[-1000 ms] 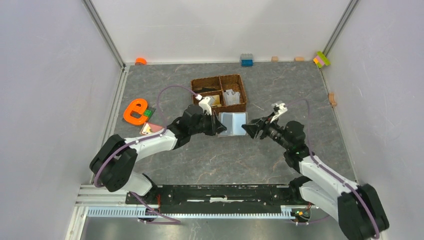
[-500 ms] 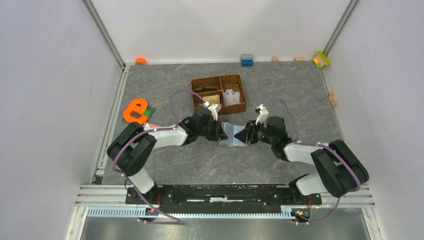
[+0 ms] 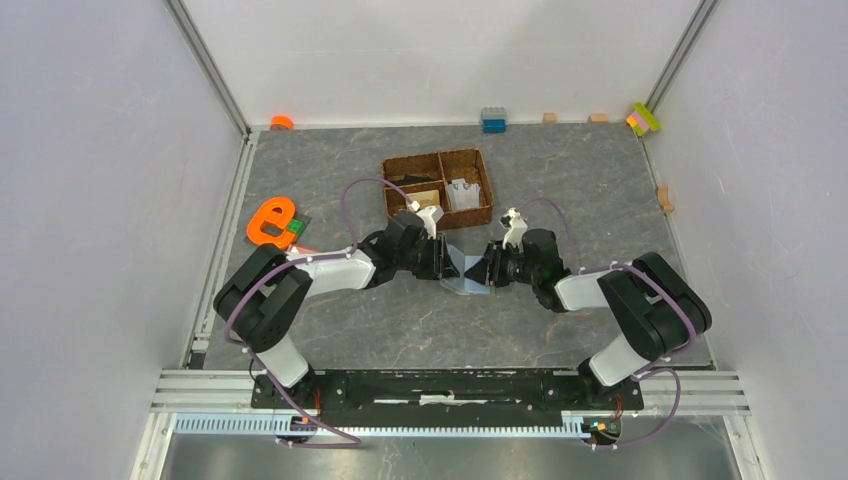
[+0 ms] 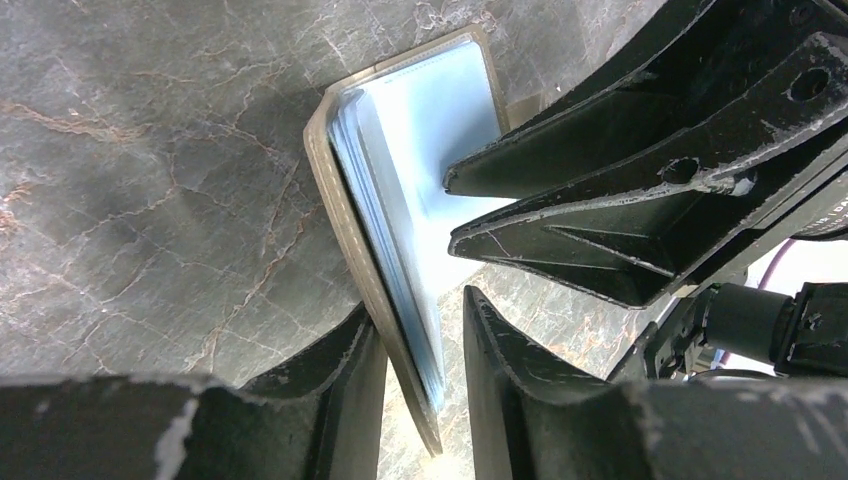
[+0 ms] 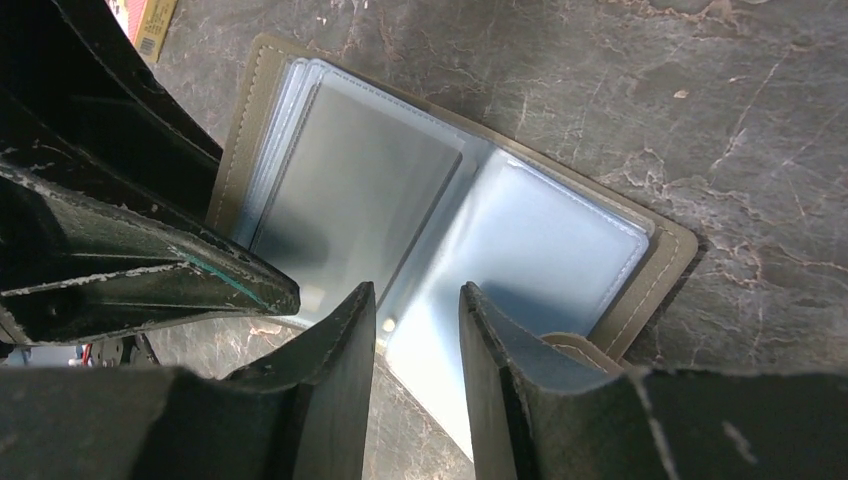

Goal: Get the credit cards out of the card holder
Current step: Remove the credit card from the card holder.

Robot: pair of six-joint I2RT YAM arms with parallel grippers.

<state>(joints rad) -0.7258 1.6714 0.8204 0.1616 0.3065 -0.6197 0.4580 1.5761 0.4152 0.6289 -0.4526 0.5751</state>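
My left gripper will close on their edge (image 4: 420, 355) to steady the card holder, as the cover and sleeves sit loose and slanted between its fingers.
The grey-olive card holder (image 3: 466, 277) lies open on the table between my two grippers, its light-blue sleeves showing in the right wrist view (image 5: 540, 240). No credit card shows in the sleeves. My left gripper (image 3: 447, 268) is part open around the holder's left cover and sleeve stack, seen edge-on in the left wrist view (image 4: 360, 200). My right gripper (image 3: 483, 272) is nearly shut, its fingers (image 5: 340, 340) astride the near edge of the inner sleeves beside the small tab (image 5: 570, 350). The right gripper's fingertips (image 4: 560, 170) reach over the light-blue face.
A brown woven divided basket (image 3: 435, 155) stands just behind the holder. An orange e-shaped piece (image 3: 270, 222) and a small green item (image 3: 300, 257) lie to the left. A blue brick (image 3: 493, 120) and small blocks sit along the back and right walls.
The card holder has moved toward the near side with my left gripper. My right gripper has come in from the right and now reaches over the holder's sleeves.
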